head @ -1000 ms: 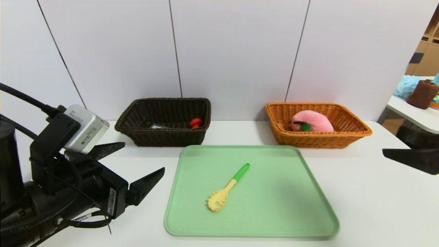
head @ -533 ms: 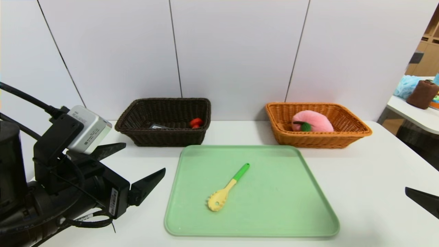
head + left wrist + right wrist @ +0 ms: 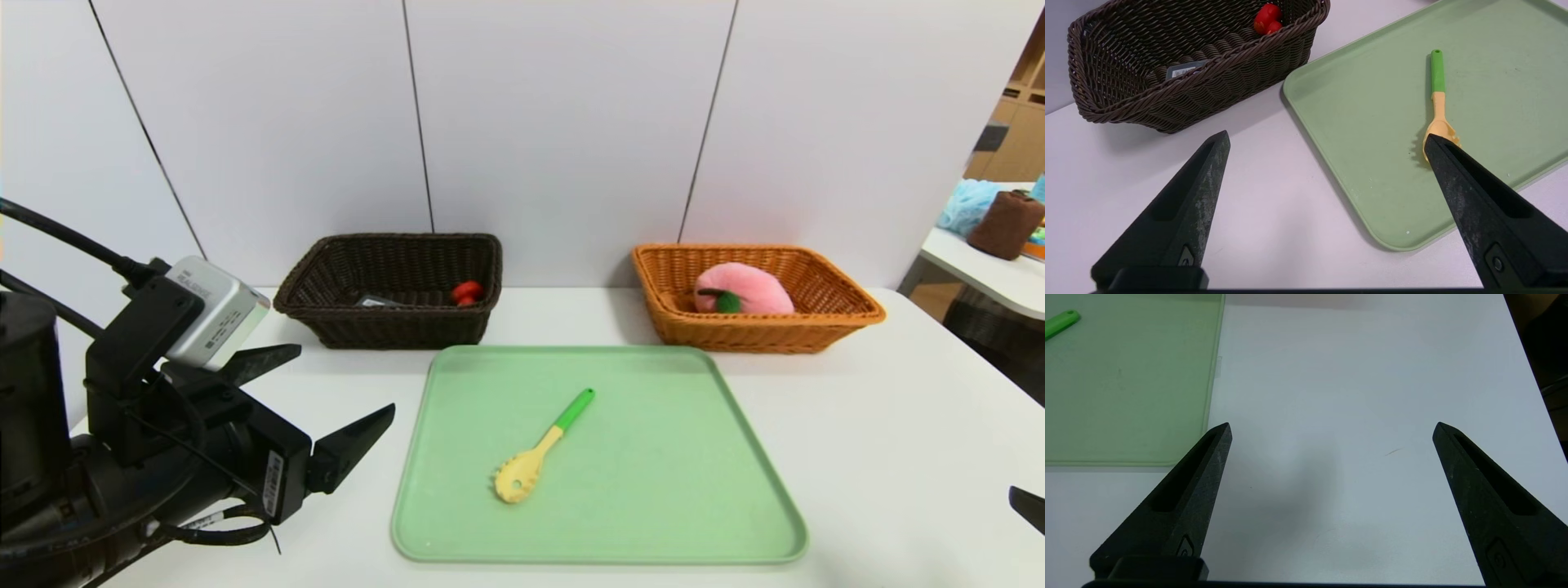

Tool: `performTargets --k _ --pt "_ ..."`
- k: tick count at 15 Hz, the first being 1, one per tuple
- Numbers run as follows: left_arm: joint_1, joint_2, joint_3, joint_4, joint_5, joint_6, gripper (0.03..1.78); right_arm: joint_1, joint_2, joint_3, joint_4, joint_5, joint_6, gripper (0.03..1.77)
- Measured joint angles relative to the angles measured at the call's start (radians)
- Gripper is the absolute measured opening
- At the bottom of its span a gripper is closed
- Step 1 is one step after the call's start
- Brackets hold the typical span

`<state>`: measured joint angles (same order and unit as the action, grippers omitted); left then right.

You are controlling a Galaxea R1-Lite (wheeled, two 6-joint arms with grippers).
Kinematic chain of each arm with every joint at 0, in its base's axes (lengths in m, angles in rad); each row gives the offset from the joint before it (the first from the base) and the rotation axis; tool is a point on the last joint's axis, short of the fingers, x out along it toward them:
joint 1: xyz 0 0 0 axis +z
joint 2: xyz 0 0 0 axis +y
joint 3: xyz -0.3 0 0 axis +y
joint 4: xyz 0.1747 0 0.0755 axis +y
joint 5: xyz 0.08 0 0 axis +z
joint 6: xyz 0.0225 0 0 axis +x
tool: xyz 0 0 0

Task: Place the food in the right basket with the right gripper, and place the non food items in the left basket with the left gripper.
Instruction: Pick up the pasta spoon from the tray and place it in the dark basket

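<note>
Next, my left gripper should go to the yellow pasta spoon's neck (image 3: 549,440) (image 3: 1438,104), just below its green handle, and close there.
The pink plush peach (image 3: 744,288), the food, lies in the orange-tan right basket (image 3: 849,314). Inside the dark brown left basket (image 3: 384,331) are the red duck (image 3: 467,291) and the grey case (image 3: 377,301). On the green tray (image 3: 653,474) lies the yellow pasta spoon (image 3: 539,449) with its green handle. My left gripper (image 3: 344,380) hangs open and empty over the table just left of the tray. In the left wrist view, one of its fingers overlaps the spoon (image 3: 1438,98). My right gripper (image 3: 1333,424) is open and empty above bare table right of the tray.
The white table (image 3: 882,425) ends at a wall just behind the baskets. Its right edge (image 3: 1527,363) lies close to my right gripper. A second table (image 3: 988,269) with cloths stands off to the far right.
My right gripper has drawn back toward the front right, so only one fingertip shows at the head view's edge. The left arm has barely shifted. The objects have not moved.
</note>
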<state>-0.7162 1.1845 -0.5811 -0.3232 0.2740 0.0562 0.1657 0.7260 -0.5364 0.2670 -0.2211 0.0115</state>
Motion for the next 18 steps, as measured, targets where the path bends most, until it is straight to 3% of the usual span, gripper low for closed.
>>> performTargets --k 5,8,13,18 --pt "0.0 -0.002 0.017 0.0 0.0 -0.004 1.69 0.004 0.002 -0.005 -0.064 0.013 -0.005 1.69" --pt "0.0 -0.004 0.026 0.0 0.0 -0.003 1.69 0.017 0.015 -0.001 -0.131 0.097 -0.008 1.69" --pt "-0.004 -0.003 0.032 0.0 -0.022 -0.004 1.69 0.061 0.032 0.023 -0.141 0.257 -0.015 1.69" --pt "-0.107 0.039 -0.043 0.0 -0.023 -0.004 1.69 0.067 0.034 0.03 -0.14 0.265 -0.014 1.69"
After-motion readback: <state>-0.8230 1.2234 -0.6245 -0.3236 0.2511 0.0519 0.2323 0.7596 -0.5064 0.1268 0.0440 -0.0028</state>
